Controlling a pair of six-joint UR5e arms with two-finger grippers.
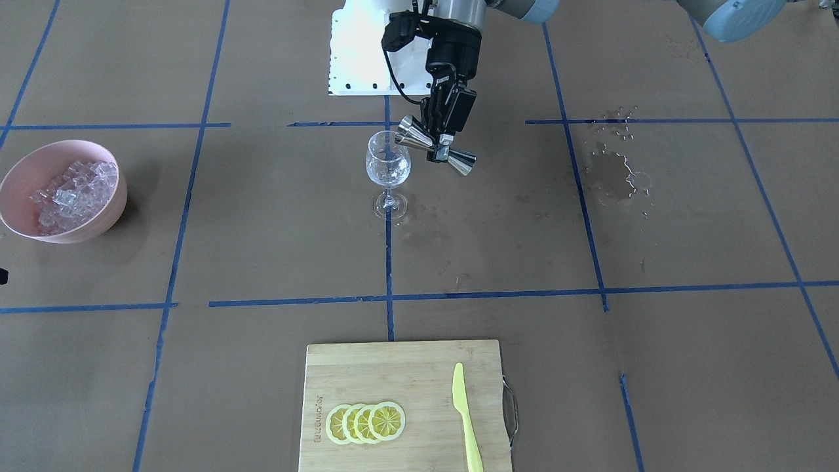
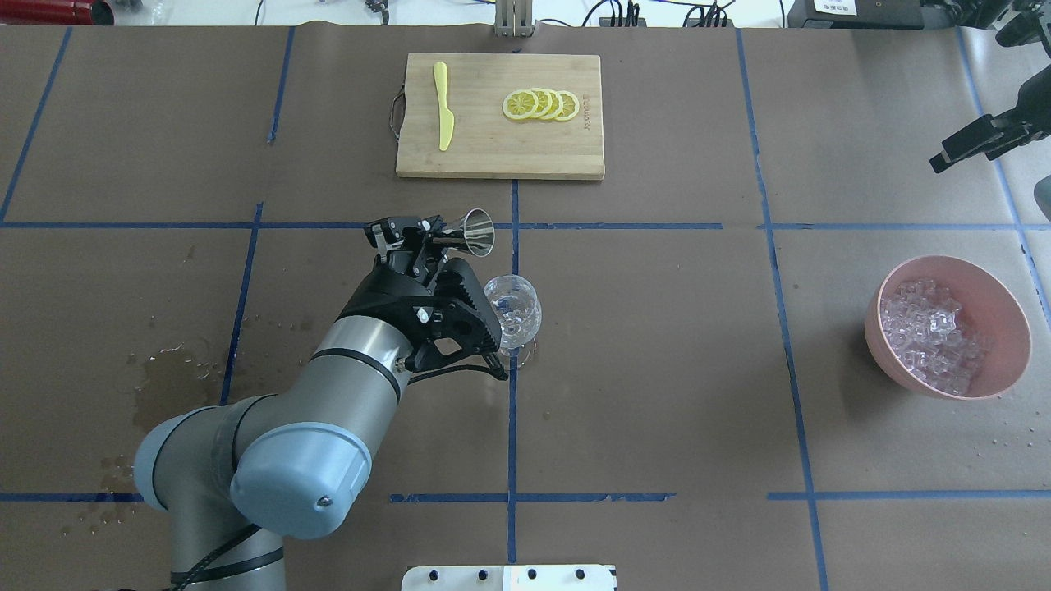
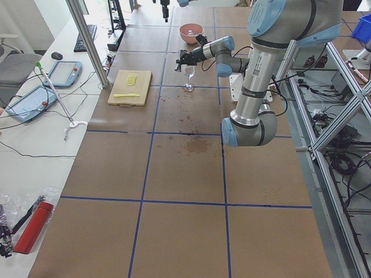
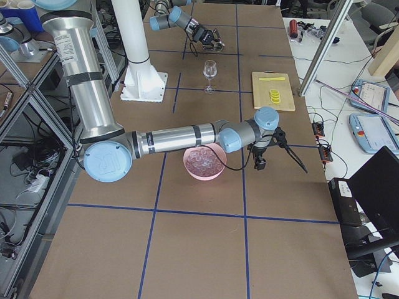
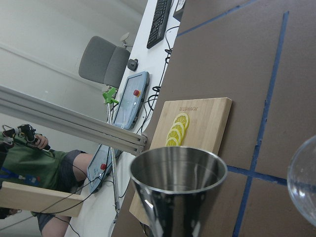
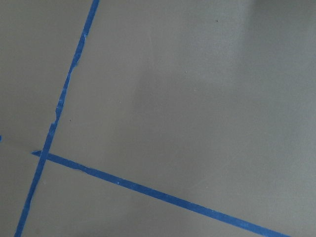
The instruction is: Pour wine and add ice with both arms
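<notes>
The robot's left gripper should release the steel jigger on the wet stains (image 1: 635, 183) between the blue tape lines.
My left gripper (image 1: 444, 139) is shut on a steel jigger (image 1: 436, 147) at its waist and holds it tipped on its side, one mouth at the rim of the clear wine glass (image 1: 388, 167). The overhead view shows the same gripper (image 2: 420, 235), jigger (image 2: 470, 232) and glass (image 2: 514, 310). In the left wrist view the jigger's cup (image 5: 177, 180) looks empty. I cannot make out wine in the glass. Ice cubes (image 2: 932, 332) fill a pink bowl (image 2: 1006, 324) at the right. My right gripper (image 2: 981, 138) hangs beyond the bowl near the table's right edge; I cannot tell if it is open.
A bamboo cutting board (image 2: 493, 148) at the far side carries lemon slices (image 2: 542, 105) and a yellow knife (image 2: 444, 105). Wet stains (image 2: 168, 386) mark the brown paper on my left. Blue tape lines cross the table. The white base block (image 1: 360, 52) sits behind the glass.
</notes>
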